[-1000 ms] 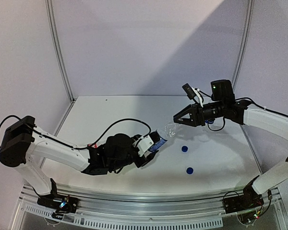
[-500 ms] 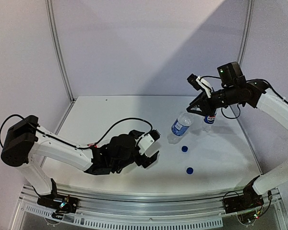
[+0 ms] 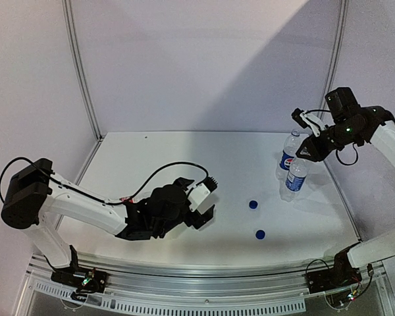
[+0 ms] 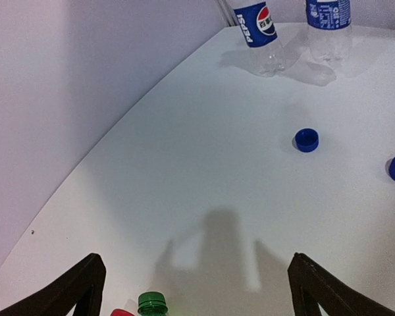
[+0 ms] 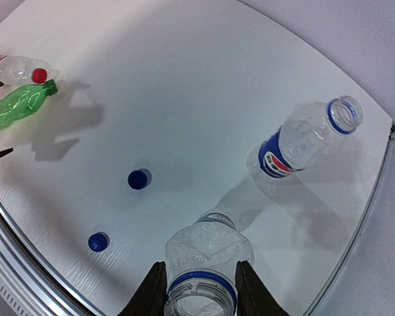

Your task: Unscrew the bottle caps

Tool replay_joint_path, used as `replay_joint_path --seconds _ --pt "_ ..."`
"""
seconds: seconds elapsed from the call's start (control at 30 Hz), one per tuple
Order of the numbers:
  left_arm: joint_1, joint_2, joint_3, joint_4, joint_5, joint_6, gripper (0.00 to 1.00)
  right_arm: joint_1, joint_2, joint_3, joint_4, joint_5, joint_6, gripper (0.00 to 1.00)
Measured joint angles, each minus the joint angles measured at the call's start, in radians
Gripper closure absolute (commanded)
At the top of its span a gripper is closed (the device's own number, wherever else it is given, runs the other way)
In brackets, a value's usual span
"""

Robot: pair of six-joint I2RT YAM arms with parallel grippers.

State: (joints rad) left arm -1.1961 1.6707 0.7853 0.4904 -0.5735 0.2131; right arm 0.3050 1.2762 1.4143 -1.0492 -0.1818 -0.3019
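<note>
Next, I set the clear blue-label bottle down on the table [image 3: 295, 195] [image 5: 253, 207] in front of the Pepsi bottle with my right gripper. The clear bottle is still held just above the table, so it's too early to let go.
My right gripper [image 5: 201, 293] is shut on the open neck of the clear blue-label bottle [image 5: 207, 247], which hangs upright [image 3: 294, 178] just above the table's right side. Just behind it the capless Pepsi bottle [image 3: 288, 155] stands upright on the table. Two blue caps [image 3: 253, 205] [image 3: 259, 234] lie loose on the table. My left gripper [image 3: 209, 197] hangs open and empty over the table's middle. Below it, the left wrist view shows the green cap [image 4: 151, 304] and the red cap [image 4: 122, 312] still on their bottles. The green bottle [image 5: 16, 105] and the red-label bottle [image 5: 10, 67] lie side by side.
The white table [image 3: 151, 158] ends in a metal rail [image 3: 184, 270] at the near edge and walls on the other sides. In the top view, my left arm [image 3: 92, 207] covers the two lying bottles.
My left gripper let go of the blue-label bottle and opened wide. My right gripper carried that bottle to the right and now holds it upright beside the Pepsi bottle.
</note>
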Motion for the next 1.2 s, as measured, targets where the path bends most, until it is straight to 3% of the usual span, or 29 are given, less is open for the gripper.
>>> replay_joint_path --seconds 0.43,0.77,1.07,1.2 --pt "-0.014 0.010 0.012 -0.018 -0.007 0.004 0.01 -0.240 0.070 0.000 -0.001 -0.097 -0.033 0.95" --pt "-0.015 0.015 0.018 -0.031 -0.011 0.005 0.01 -0.266 0.146 0.000 0.040 -0.143 -0.040 0.88" --pt "-0.015 0.015 0.018 -0.041 -0.014 0.008 0.01 -0.266 0.177 0.000 0.082 -0.143 -0.040 0.64" --pt "-0.015 0.015 0.018 -0.041 -0.014 0.008 0.01 -0.266 0.194 0.000 0.090 -0.142 -0.040 0.60"
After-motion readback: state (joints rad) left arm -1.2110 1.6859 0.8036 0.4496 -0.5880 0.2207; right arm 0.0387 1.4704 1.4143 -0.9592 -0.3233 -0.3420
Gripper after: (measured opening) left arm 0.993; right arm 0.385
